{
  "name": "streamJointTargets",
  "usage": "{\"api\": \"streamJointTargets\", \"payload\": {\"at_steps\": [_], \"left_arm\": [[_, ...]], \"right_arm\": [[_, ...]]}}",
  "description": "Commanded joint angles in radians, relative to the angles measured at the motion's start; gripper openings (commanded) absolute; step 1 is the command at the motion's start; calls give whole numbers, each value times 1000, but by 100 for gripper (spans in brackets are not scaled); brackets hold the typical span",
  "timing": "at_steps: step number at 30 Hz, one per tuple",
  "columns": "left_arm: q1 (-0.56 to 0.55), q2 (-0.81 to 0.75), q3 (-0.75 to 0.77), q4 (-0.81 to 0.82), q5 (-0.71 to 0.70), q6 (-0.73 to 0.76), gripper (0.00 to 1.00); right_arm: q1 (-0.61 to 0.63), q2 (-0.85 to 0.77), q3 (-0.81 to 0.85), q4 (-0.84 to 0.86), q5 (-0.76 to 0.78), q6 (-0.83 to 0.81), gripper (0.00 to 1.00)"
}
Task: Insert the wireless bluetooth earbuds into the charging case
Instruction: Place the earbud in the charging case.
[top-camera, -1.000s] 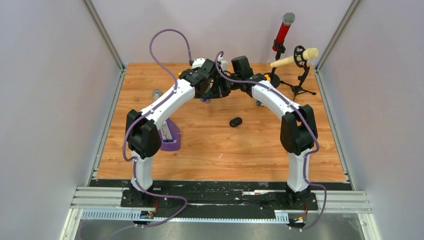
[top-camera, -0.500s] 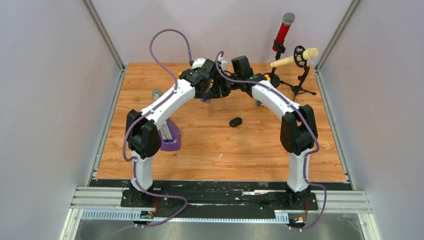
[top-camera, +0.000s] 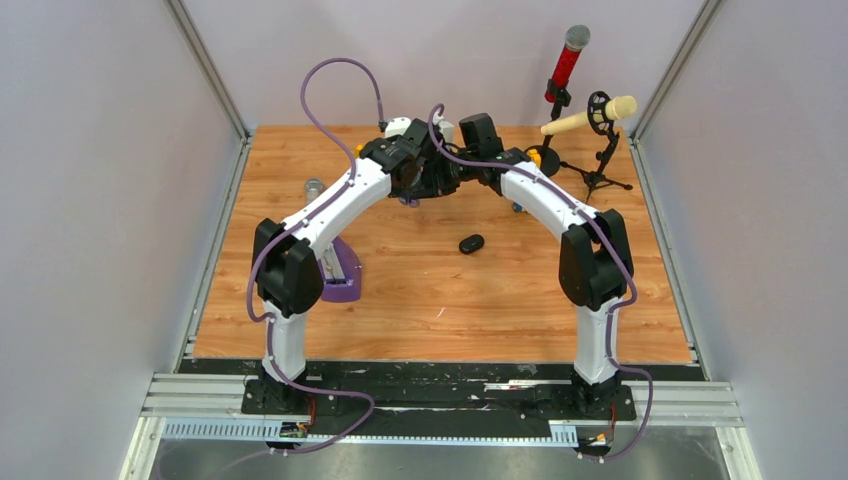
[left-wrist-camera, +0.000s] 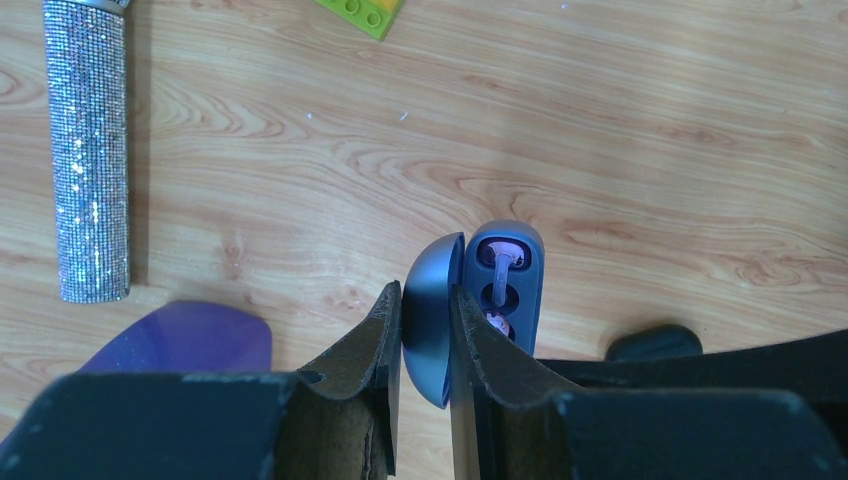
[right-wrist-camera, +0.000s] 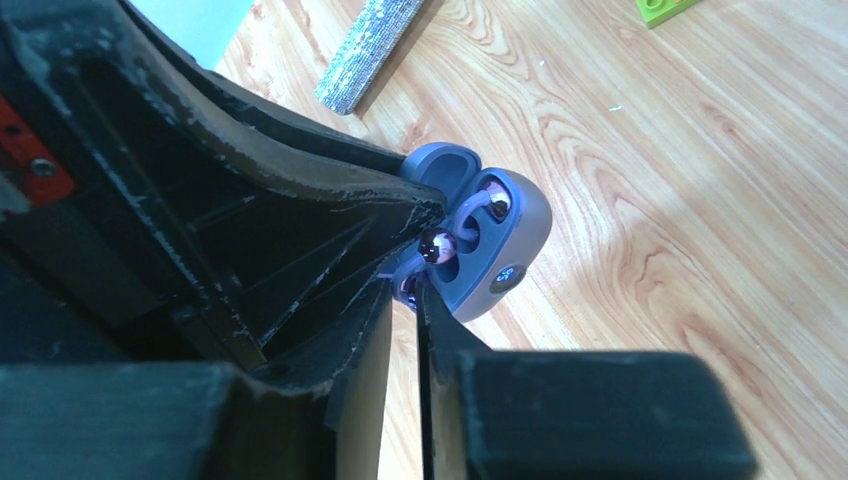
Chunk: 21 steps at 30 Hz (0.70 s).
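The near earbud's shiny ball sits above its empty hole, so next my right gripper closes with nothing between its fingers and pushes the earbud down into the charging case (right-wrist-camera: 451, 269) with its shut fingertips.
In the left wrist view, the blue-grey charging case (left-wrist-camera: 507, 290) hangs open above the wooden table, and my left gripper (left-wrist-camera: 425, 335) is shut on its domed lid (left-wrist-camera: 432, 300). One purple earbud (left-wrist-camera: 501, 258) sits in the case's wells, and the other is out of its well, at my right gripper's tips. In the right wrist view, one purple earbud (right-wrist-camera: 437, 245) rests in a well of the case (right-wrist-camera: 505, 250). My right gripper (right-wrist-camera: 405, 292) has its tips at the case's near end, its jaws a narrow slit apart around a small purple bit. In the top view both grippers meet at the far middle of the table (top-camera: 425, 185).
A black pebble-shaped case (top-camera: 471, 243) lies mid-table. A glittery silver cylinder (left-wrist-camera: 90, 150) lies to the left and a purple stand (top-camera: 340, 275) sits by the left arm. A green brick (left-wrist-camera: 362, 12) is further back. Two microphones on stands (top-camera: 590, 117) are at the back right.
The right gripper's jaws have parted slightly at the case. Both arms have stayed almost where they were, and the left gripper still holds the lid.
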Motion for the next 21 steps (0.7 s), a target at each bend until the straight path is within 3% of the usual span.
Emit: {"api": "streamJointTargets", "payload": {"at_steps": [1, 3, 10, 21], "left_arm": [[-14, -7, 51, 22, -6, -4, 0], [-14, -7, 51, 21, -7, -3, 0], [-15, -5, 50, 22, -9, -4, 0], [-15, -5, 44, 34, -8, 5, 0]], "right_arm": [[12, -12, 25, 32, 38, 4, 22], [12, -23, 23, 31, 31, 4, 28], [6, -64, 21, 20, -13, -23, 29], [-62, -119, 0, 4, -126, -50, 10]]}}
